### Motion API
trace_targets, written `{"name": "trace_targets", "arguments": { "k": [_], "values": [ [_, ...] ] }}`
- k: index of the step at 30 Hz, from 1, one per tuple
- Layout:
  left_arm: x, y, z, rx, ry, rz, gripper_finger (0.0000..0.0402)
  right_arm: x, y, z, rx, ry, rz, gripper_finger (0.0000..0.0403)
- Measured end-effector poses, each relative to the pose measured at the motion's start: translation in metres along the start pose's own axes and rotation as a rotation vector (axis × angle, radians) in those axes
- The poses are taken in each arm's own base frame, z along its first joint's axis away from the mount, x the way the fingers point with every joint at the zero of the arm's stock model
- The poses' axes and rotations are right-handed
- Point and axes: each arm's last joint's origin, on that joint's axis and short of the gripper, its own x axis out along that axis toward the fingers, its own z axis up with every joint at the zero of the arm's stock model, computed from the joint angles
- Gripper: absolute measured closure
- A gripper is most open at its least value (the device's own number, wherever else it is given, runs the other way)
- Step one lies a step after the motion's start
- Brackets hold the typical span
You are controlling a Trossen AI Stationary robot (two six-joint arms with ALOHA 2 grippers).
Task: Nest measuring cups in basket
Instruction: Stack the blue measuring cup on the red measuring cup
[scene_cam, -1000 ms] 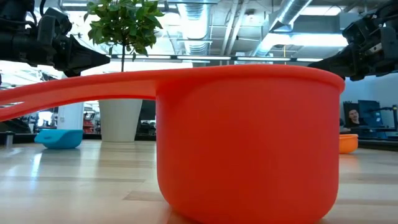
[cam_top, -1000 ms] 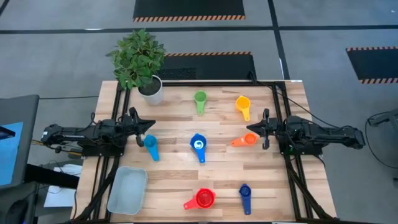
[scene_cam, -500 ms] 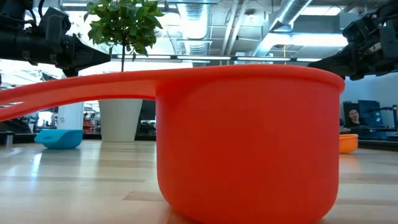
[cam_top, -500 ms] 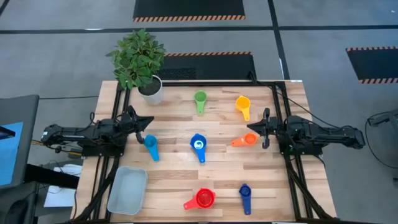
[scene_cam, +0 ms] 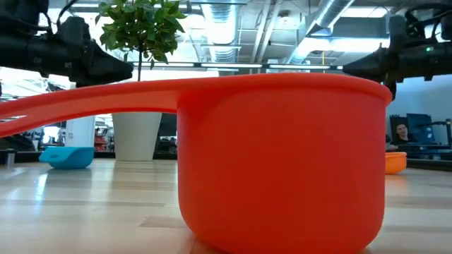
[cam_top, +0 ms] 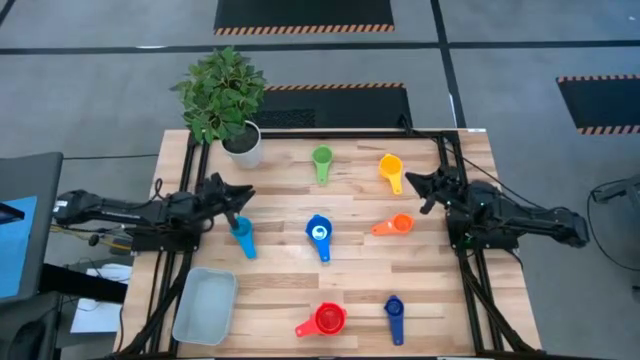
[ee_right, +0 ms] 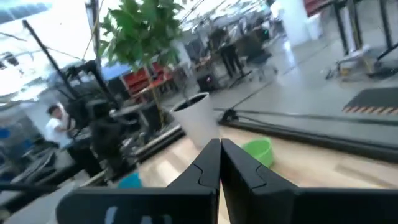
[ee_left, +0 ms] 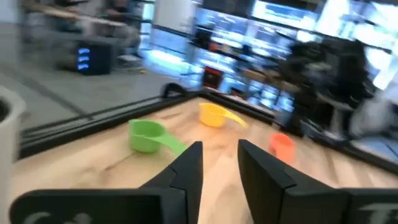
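Note:
I need to next move my left gripper to the blue cup in the middle of the table and close it on the cup's far rim point(cam_top: 313, 218), opposite its handle.
Seven cups stand apart on the wooden table: green point(cam_top: 322, 160), yellow point(cam_top: 390, 168), orange point(cam_top: 398, 225), light blue point(cam_top: 243, 236), blue point(cam_top: 319, 232), red point(cam_top: 326, 320), dark blue point(cam_top: 394, 312). The pale basket point(cam_top: 205, 305) rests on its base at the near left corner. My left gripper point(cam_top: 245, 195) hovers open just beyond the light blue cup; its wrist view shows the gap point(ee_left: 219, 155). My right gripper point(cam_top: 410, 180) hangs shut point(ee_right: 219, 152) between the yellow and orange cups, touching neither.
A white plant pot point(cam_top: 243, 146) with a leafy plant stands at the far left of the table. In the low view the red cup point(scene_cam: 282, 162) fills the foreground. Black frame rails run along both table sides. People show in the room beyond.
My right gripper has swung toward the table's far edge, turning until its tip points near the yellow cup instead of at the orange one. My left gripper has crept a little toward the table's right. No cup has moved.

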Motion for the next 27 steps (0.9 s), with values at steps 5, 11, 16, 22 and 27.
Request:
{"name": "trace_targets", "arguments": {
  "k": [5,11,16,22,27],
  "values": [
    [0.014,-0.006,-0.004,0.000,-0.016,0.031,0.0305,0.003,-0.012,-0.014,-0.051,0.147,-0.177,0.0365],
    [0.039,-0.018,-0.012,-0.010,0.076,0.054,0.0308,0.008,-0.021,-0.029,0.015,0.286,-0.305,0.0359],
    [0.062,-0.035,-0.018,0.019,0.139,0.054,0.0308,0.012,-0.018,-0.033,0.018,0.364,-0.293,0.0335],
    [0.084,-0.064,-0.015,0.083,0.177,-0.031,0.0308,0.014,-0.004,-0.038,0.044,0.476,-0.170,0.0299],
    [0.093,-0.080,-0.008,0.170,0.199,-0.082,0.0308,0.013,0.009,-0.036,0.037,0.479,-0.131,0.0275]
  ]
}}
